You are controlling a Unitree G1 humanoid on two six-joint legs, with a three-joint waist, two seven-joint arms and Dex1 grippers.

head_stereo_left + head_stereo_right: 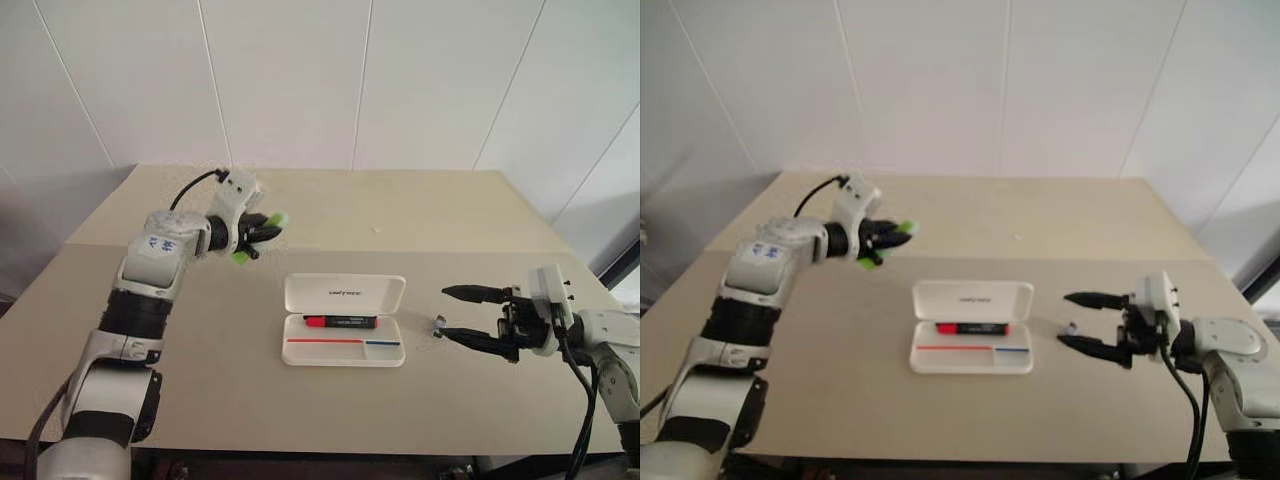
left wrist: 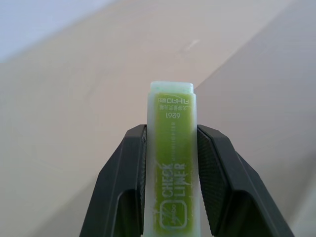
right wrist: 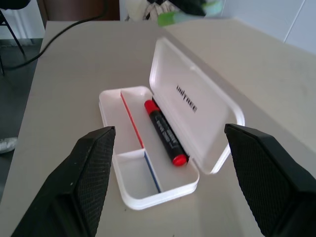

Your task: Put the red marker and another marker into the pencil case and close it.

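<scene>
My left gripper drops the green highlighter next in the pencil case's front compartment point(image 1: 327, 351), just along the red stripe.
The white pencil case point(image 1: 345, 293) lies open in the middle of the table, its lid raised toward the far side. The red marker point(image 1: 340, 322) rests inside it along the hinge, above the red and blue stripe. My left gripper point(image 1: 265, 232) hovers above the table, behind and to the left of the case, shut on the green highlighter point(image 2: 173, 168), which sticks out past the fingertips. To the right of the case my right gripper point(image 1: 443, 312) stands open and level, pointing at the case point(image 3: 163, 197) with nothing between its fingers.
The beige table point(image 1: 450, 220) runs back to a white panelled wall. A seam crosses the tabletop just behind the case. Bare tabletop lies to the left of the case and in front of it.
</scene>
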